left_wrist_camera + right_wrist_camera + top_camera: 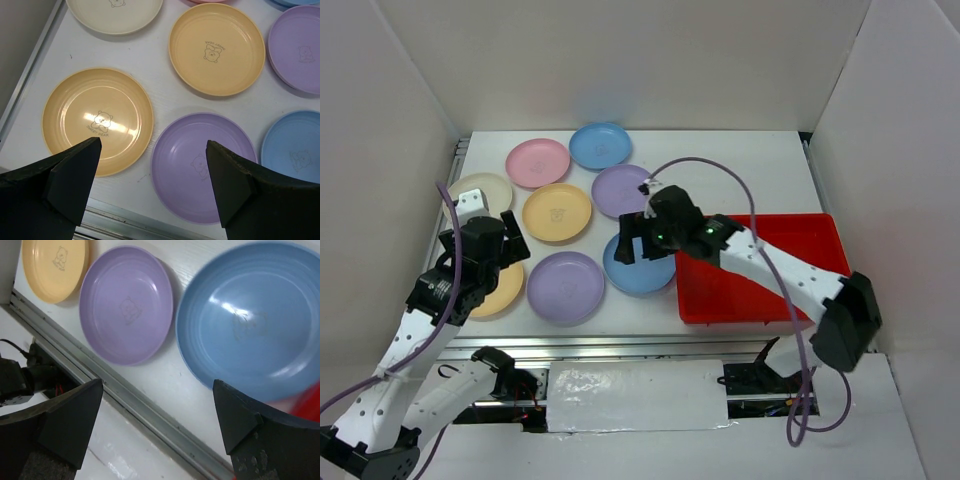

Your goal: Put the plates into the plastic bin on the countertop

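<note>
I need to next move my right gripper to the near purple plate and close it on its rim (595,264) (172,301), on the side that faces the near blue plate.
Several pastel plates lie on the white countertop (740,160): pink (537,162), blue (600,145), purple (622,190), yellow-orange (557,212) and cream (480,188) at the back. Nearer lie an orange plate (97,120), a purple plate (566,286) and a blue plate (642,275). The red plastic bin (760,280) stands at the right and holds no plates. My left gripper (505,250) is open and empty, above the gap between the orange and the near purple plate (202,165). My right gripper (642,250) is open and empty, above the near blue plate (255,320), beside the bin's left wall.
A metal rail (620,345) runs along the countertop's front edge and also shows in the right wrist view (150,412). White walls enclose the back and both sides. A corner of the red bin (307,407) shows in the right wrist view. Purple cables hang from both arms.
</note>
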`<state>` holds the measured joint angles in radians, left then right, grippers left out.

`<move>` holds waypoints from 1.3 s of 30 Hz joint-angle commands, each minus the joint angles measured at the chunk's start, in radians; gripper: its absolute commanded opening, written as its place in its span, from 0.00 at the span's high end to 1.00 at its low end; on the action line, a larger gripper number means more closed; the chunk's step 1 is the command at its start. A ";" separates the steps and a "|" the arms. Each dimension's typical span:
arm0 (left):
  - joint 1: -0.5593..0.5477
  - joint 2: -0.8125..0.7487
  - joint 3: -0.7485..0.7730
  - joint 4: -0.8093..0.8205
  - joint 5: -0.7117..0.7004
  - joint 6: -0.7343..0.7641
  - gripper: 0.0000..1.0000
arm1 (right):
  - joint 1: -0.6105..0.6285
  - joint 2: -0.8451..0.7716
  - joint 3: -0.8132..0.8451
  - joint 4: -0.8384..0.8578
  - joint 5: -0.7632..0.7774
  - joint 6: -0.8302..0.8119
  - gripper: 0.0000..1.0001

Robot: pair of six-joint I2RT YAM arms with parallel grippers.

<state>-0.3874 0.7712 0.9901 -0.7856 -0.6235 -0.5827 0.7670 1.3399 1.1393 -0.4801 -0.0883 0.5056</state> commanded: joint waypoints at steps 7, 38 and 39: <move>0.005 0.002 0.031 0.029 0.021 0.014 0.01 | 0.083 0.373 0.269 0.126 -0.149 -0.182 0.07; 0.005 -0.024 0.025 0.062 0.113 0.063 0.01 | 0.087 1.032 0.853 -0.190 -0.188 -0.579 0.36; 0.005 -0.024 0.025 0.060 0.114 0.064 0.01 | 0.087 1.029 0.847 -0.183 -0.179 -0.575 0.41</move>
<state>-0.3866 0.7574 0.9901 -0.7761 -0.5163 -0.5472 0.8536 2.3627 1.9751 -0.6735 -0.2893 -0.0723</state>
